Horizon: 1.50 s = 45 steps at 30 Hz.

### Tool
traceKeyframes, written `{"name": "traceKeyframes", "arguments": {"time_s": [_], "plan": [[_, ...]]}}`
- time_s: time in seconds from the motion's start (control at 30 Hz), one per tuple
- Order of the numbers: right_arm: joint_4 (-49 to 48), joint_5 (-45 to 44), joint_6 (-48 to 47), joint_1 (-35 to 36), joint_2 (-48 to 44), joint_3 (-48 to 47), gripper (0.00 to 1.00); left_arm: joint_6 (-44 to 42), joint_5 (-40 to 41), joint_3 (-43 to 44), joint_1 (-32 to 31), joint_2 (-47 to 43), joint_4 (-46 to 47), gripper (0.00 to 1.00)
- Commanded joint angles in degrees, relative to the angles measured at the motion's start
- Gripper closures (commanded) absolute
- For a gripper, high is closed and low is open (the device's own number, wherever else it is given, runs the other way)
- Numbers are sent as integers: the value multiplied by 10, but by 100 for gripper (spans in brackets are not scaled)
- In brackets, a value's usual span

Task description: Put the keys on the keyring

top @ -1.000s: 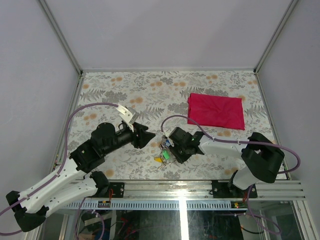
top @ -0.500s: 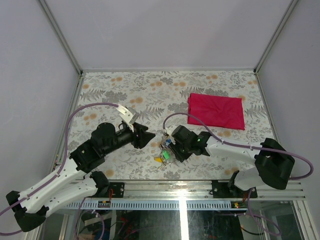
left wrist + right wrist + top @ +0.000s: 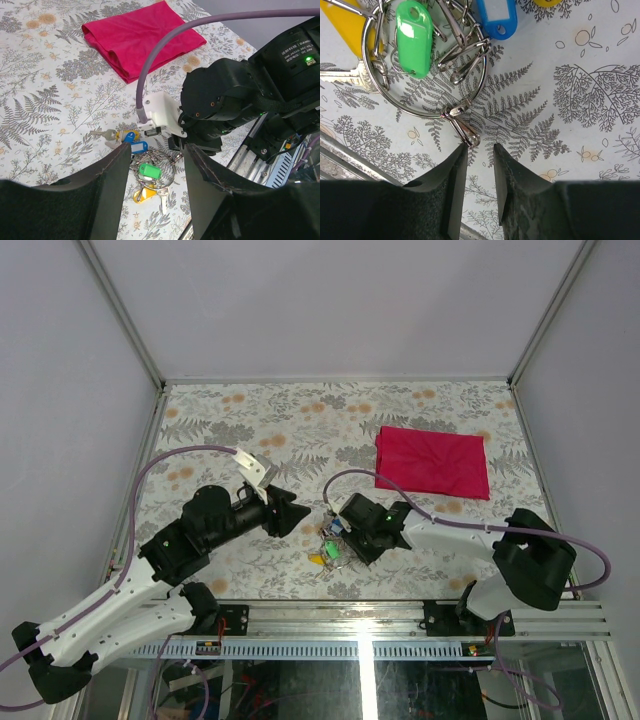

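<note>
The clasp's end points at one finger beside the right gripper's narrow gap, so the robot should open that gripper wider, grip the clasp's body (image 3: 462, 130) and lift the keyring.
The keyring (image 3: 427, 115) is a silver wire ring lying flat on the table. A green-headed key (image 3: 413, 37), a blue-headed key (image 3: 496, 17), a yellow-headed key (image 3: 349, 27) and several metal clasps lie in or on it. My right gripper (image 3: 480, 147) is low over the table and open by a narrow gap. One clasp (image 3: 463, 128) on the ring points at its left fingertip. My left gripper (image 3: 156, 150) is open and empty, hovering just left of the bunch (image 3: 326, 548). The left wrist view also shows the ring (image 3: 174, 172) and the green head (image 3: 148, 171).
A folded red cloth (image 3: 432, 462) lies at the back right. The table's near edge with the metal rail (image 3: 400, 612) is close in front of the keys. The right arm's purple cable (image 3: 150, 65) loops above the keys.
The right arm's rear links swung out to the right and came back. Its gripper stayed at the keys. The left arm and the keys have not moved.
</note>
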State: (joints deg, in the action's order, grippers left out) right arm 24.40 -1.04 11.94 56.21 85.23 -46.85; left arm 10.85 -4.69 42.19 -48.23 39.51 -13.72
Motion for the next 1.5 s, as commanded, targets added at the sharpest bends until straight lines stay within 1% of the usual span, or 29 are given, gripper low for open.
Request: {"name": "traceKeyframes", "arguments": {"time_s": [0.0,0.23,0.5,0.53,0.57,0.6,0.67,0.73,0.8,0.9,0.93,1.0,1.07,1.1,1.17,1.2,1.27,1.37,1.47], "plan": [[4,-4,-7,4,17,-25,65,-7,-2,8,3,-5,13,52],[-6,9,-6,4,28,-25,63,-9,-2,8,3,-3,11,52],[-18,11,-4,4,47,-33,63,-10,2,7,3,-9,4,52],[-20,11,-4,4,47,-34,66,-11,2,7,3,-10,3,52],[-21,11,-2,4,47,-36,72,-11,3,6,3,-12,2,52],[-22,12,-3,4,46,-37,74,-10,4,6,3,-12,1,52],[-27,21,-1,4,40,-37,76,-10,5,5,3,-15,1,52],[-37,46,0,4,31,-36,76,-10,6,5,3,-15,2,52],[-59,78,10,4,18,-32,73,-10,5,4,3,-14,2,52],[-96,134,29,-2,-6,-15,58,-10,4,4,3,-13,3,52],[-103,138,37,-5,-15,-9,55,-10,4,4,3,-14,3,52],[-99,117,45,-8,-29,-4,54,-10,5,4,3,-15,2,52],[-78,67,48,-11,-36,-7,54,-10,5,3,3,-17,2,52],[-67,41,49,-12,-37,-9,56,-10,5,2,3,-17,2,52],[-43,2,45,-14,-31,-15,64,-9,3,1,3,-17,3,52],[-30,-4,40,-13,-26,-19,66,-9,2,1,3,-17,3,52],[-12,-3,32,-13,-17,-25,67,-9,2,0,3,-17,4,52],[-9,8,30,-13,-15,-22,63,-8,3,-1,3,-20,4,52],[-5,10,27,-14,-8,-23,62,-7,3,-3,3,-22,4,52]]}}
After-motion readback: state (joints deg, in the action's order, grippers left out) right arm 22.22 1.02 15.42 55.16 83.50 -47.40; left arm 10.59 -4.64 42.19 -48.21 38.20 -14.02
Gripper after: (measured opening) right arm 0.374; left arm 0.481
